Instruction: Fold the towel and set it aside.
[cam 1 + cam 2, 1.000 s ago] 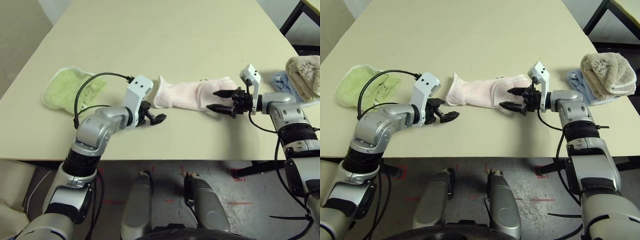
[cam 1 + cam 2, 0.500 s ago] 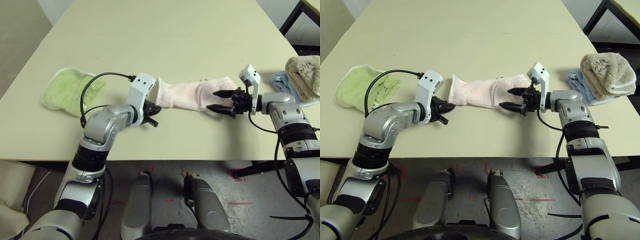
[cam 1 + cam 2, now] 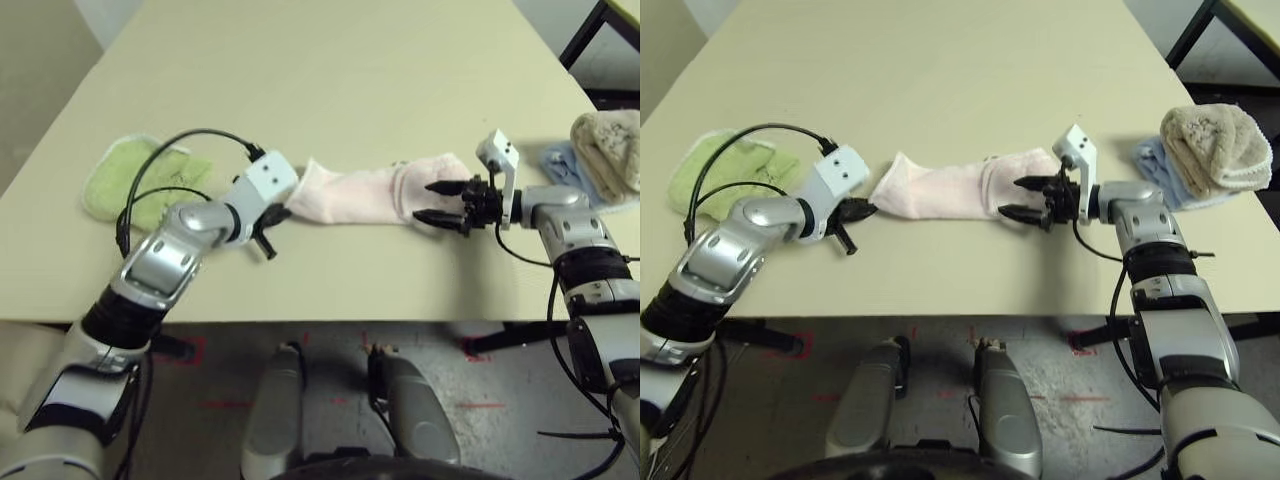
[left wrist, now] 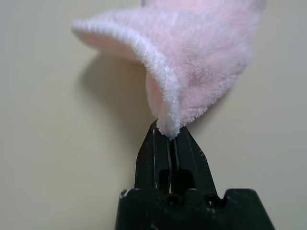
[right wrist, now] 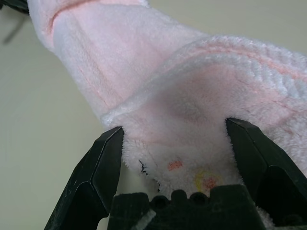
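I pinch just the towel corner's tip with my left gripper, so next I open and take that end from the towel's near edge (image 3: 320,221) before folding it over.
The pale pink towel (image 3: 350,195) lies as a long bunched strip across the middle of the table (image 3: 350,80). My left gripper (image 3: 866,210) is shut on the towel's left corner. In the left wrist view that white-trimmed corner (image 4: 168,125) is pinched at the tips of the gripper (image 4: 168,132). My right gripper (image 3: 432,201) stands open at the towel's right end. The right wrist view has this fluffy end (image 5: 168,96) lying between the two spread fingers (image 5: 103,163), with a small dark mark near its edge.
A light green cloth (image 3: 130,180) lies on the table's left side, behind my left forearm. Folded beige (image 3: 610,145) and blue (image 3: 565,165) cloths sit at the right edge. The table's front edge runs just below both arms.
My left gripper moved to the towel's left corner, shut on it and drew it leftward, stretching the towel to a point. The right gripper has stayed open in place.
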Controlling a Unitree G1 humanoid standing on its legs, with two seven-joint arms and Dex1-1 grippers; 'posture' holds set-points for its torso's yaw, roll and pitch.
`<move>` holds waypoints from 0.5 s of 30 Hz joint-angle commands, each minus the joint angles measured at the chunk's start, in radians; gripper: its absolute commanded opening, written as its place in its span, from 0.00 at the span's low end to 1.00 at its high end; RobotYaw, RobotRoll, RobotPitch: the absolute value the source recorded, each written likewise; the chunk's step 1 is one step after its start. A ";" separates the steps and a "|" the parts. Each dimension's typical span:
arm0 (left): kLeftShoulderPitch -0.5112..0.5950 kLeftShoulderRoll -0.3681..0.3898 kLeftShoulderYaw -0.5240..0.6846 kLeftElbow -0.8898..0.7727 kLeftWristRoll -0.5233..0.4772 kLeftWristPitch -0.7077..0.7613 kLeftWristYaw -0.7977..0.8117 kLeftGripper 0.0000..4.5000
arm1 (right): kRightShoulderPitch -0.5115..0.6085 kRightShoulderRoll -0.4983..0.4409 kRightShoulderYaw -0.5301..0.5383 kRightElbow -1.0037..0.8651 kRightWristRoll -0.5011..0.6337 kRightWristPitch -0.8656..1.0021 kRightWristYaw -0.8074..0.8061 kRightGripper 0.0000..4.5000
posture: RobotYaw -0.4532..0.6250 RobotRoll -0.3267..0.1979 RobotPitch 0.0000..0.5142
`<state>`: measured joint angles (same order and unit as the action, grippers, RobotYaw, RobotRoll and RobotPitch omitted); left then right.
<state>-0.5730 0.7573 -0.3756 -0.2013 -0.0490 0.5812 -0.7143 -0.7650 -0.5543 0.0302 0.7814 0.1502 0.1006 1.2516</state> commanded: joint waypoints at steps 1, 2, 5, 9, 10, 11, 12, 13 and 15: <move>0.016 0.023 -0.026 0.022 0.071 -0.113 -0.043 0.01 | 0.004 -0.001 0.017 0.029 -0.024 -0.007 -0.006 1.00 | 0.55 0.62 0.35; 0.022 0.030 -0.024 0.029 0.087 -0.129 -0.049 0.01 | 0.003 0.000 0.017 0.031 -0.024 -0.008 -0.006 1.00 | 0.55 0.62 0.35; 0.053 0.033 0.008 0.023 0.103 -0.112 -0.050 0.01 | 0.001 0.002 0.016 0.033 -0.026 -0.010 -0.005 1.00 | 0.55 0.62 0.35; 0.106 0.017 0.076 -0.055 0.037 0.015 -0.069 0.18 | 0.000 0.005 0.014 0.033 -0.024 -0.012 -0.004 1.00 | 0.55 0.62 0.34; 0.132 0.005 0.116 -0.106 -0.014 0.099 -0.073 0.24 | -0.001 0.006 0.013 0.033 -0.023 -0.012 -0.003 1.00 | 0.55 0.62 0.34; 0.149 -0.005 0.145 -0.143 -0.048 0.161 -0.074 0.33 | -0.002 0.006 0.012 0.033 -0.022 -0.012 -0.003 1.00 | 0.55 0.62 0.34; 0.174 -0.015 0.185 -0.192 -0.091 0.239 -0.073 0.42 | -0.003 0.007 0.011 0.034 -0.021 -0.013 -0.002 1.00 | 0.55 0.62 0.34; 0.195 -0.021 0.216 -0.230 -0.123 0.302 -0.070 0.50 | -0.004 0.007 0.011 0.035 -0.020 -0.015 -0.001 1.00 | 0.55 0.62 0.34; 0.221 -0.035 0.263 -0.283 -0.168 0.396 -0.054 0.68 | -0.007 0.008 0.010 0.038 -0.020 -0.017 0.002 1.00 | 0.55 0.62 0.34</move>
<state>-0.3745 0.7330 -0.1476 -0.4370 -0.1721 0.8927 -0.7764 -0.7751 -0.5454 0.0301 0.7949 0.1416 0.0871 1.2519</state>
